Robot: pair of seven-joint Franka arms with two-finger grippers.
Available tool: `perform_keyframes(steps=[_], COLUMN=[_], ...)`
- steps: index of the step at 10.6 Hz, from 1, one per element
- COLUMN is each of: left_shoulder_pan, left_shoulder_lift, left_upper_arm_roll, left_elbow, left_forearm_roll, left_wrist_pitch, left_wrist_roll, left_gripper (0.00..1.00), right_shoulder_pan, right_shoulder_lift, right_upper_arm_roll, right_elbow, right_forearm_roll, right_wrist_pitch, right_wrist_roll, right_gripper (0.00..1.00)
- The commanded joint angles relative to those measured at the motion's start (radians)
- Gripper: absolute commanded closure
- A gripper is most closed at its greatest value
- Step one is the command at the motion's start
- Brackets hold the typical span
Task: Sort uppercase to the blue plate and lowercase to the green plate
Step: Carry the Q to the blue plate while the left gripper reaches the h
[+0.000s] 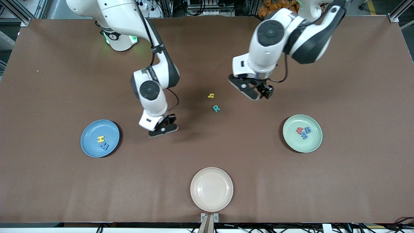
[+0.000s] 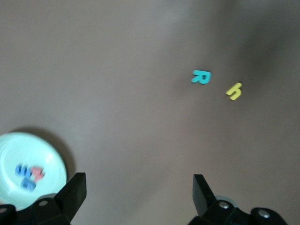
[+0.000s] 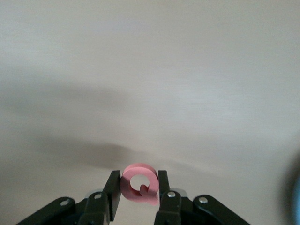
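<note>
I will let go of the red Q, now held over bare table, with my right gripper between the yellow H and the blue plate's near rim [image 1: 107, 131], on the side toward my base.
My right gripper [image 1: 163, 128] is shut on the red Q [image 3: 139, 183] and holds it over bare table between the blue plate [image 1: 92, 132] and the teal R [image 1: 216, 108]. The blue plate holds the yellow H [image 1: 101, 139] and the blue M [image 1: 104, 146]. My left gripper [image 1: 256, 92] is open and empty over the table, beside the yellow y [image 1: 211, 95]. The left wrist view shows the R [image 2: 201, 77] and y [image 2: 234, 91]. The green plate [image 1: 312, 142] holds the red w [image 1: 300, 130], blue g [image 1: 307, 130] and blue m [image 1: 304, 136].
A cream-beige plate [image 1: 211, 189] stands empty near the table's front edge, nearer to the front camera than the loose letters. The green plate's rim [image 2: 23, 145] shows at the edge of the left wrist view.
</note>
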Motion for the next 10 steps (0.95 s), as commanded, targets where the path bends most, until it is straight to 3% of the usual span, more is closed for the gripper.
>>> perform_keyframes(steps=[1, 5, 7, 9, 10], left_shoulder_pan=[-0.066, -0.148, -0.178, -0.203, -0.218], left_shoulder_lift=[0.119, 0.277, 0.320, 0.363, 0.386], left_upper_arm_roll=[-0.023, -0.023, -0.023, -0.023, -0.023], left_elbow=[0.014, 0.012, 0.009, -0.008, -0.015], left_forearm_roll=[0.094, 0.217, 0.223, 0.269, 0.298], left_wrist_pitch=[0.091, 0.202, 0.239, 0.292, 0.331], left_wrist_roll=[0.011, 0.011, 0.009, 0.009, 0.004], left_gripper=[0.00, 0.00, 0.00, 0.04, 0.06], right_shoulder_pan=[-0.041, -0.234, -0.320, -0.325, -0.326], right_shoulder_lift=[-0.009, -0.003, -0.005, -0.006, -0.006], right_upper_arm_roll=[-0.115, -0.114, -0.111, -0.111, -0.111], right_elbow=[0.023, 0.023, 0.023, 0.022, 0.022], right_forearm_roll=[-0.009, -0.007, -0.004, -0.001, -0.001], right_wrist_pitch=[-0.086, -0.087, -0.086, -0.100, -0.118], right_wrist_roll=[-0.131, -0.229, -0.361, -0.372, -0.372], right_gripper=[1.00, 1.00, 1.00, 1.00, 0.94])
